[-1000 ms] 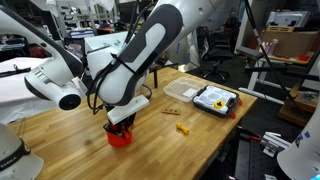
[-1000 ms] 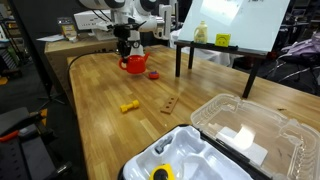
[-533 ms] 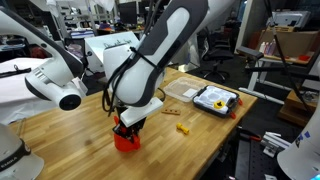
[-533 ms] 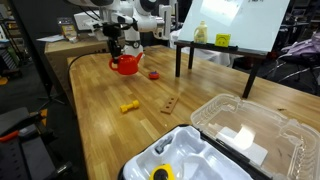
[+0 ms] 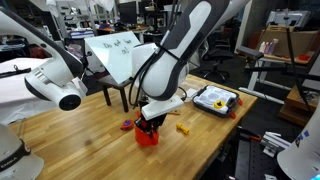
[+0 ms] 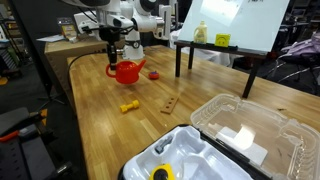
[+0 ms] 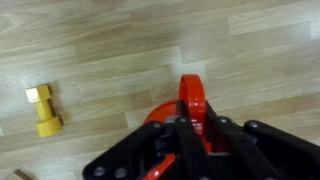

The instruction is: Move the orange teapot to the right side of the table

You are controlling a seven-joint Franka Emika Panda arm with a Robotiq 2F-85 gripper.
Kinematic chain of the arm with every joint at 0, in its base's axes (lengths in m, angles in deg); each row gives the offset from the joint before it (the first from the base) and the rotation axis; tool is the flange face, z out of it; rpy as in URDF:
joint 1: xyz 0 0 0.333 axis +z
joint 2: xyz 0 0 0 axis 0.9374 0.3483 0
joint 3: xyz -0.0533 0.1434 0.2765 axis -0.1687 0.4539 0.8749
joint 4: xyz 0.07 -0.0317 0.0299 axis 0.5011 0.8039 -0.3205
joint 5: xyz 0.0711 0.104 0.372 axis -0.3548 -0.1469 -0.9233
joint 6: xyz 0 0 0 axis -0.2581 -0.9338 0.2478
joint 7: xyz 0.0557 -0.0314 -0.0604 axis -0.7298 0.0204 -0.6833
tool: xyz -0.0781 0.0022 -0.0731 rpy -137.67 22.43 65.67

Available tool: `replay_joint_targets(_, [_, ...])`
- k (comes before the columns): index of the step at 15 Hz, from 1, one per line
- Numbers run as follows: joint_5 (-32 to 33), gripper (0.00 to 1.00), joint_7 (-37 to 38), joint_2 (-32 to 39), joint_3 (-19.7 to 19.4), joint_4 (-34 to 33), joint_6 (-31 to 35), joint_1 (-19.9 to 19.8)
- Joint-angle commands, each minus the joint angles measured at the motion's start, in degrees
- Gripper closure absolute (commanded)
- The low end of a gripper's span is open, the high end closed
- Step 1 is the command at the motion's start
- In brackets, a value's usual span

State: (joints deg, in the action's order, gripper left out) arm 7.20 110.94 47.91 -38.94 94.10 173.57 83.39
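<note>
Next, my gripper releases the orange teapot on the table (image 5: 154,137) between the small yellow piece and the tiny red block.
The orange teapot (image 5: 147,135) is a small red-orange plastic pot held in my gripper (image 5: 149,122), which is shut on its upright handle. In an exterior view it hangs just above the wooden table (image 5: 70,130), near the middle. It also shows in the other exterior view (image 6: 125,71), under the gripper (image 6: 115,60). In the wrist view the teapot (image 7: 190,100) sits between the black fingers (image 7: 190,135), with its body mostly hidden behind them.
A small yellow piece (image 5: 182,127) (image 6: 127,106) (image 7: 43,110) lies close by. A tiny red block (image 6: 154,74) and a brown flat piece (image 6: 171,103) lie on the table. A clear plastic container (image 6: 250,130), a white tray (image 6: 185,155) and a black-legged stand with a white board (image 6: 235,30) stand further off.
My gripper has carried the teapot sideways across the table, toward the yellow piece, and slightly nearer the table's edge. The other objects have stayed in place.
</note>
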Motion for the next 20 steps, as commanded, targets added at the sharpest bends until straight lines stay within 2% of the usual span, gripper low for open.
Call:
replay_joint_targets(1, [-3.6, 0.96, 5.2, -0.6, -0.4, 1.7, 1.8, -1.4])
replay_joint_targets(6, [-7.6, 0.96, 12.8, 2.8, -1.2, -0.8, 1.1, -3.1])
replay_joint_targets(12, [-7.0, 0.96, 19.5, 7.5, -2.1, -5.1, -0.1, -3.2])
replay_joint_targets(14, [-6.7, 0.88, 21.4, 7.9, -2.2, -6.0, -0.3, -3.2])
replay_joint_targets(16, [-6.7, 0.58, 22.6, 8.3, -2.1, -6.7, -0.4, -3.3])
replay_joint_targets(20, [-6.7, 0.32, 21.3, 7.8, -1.0, -7.1, 0.5, -3.2])
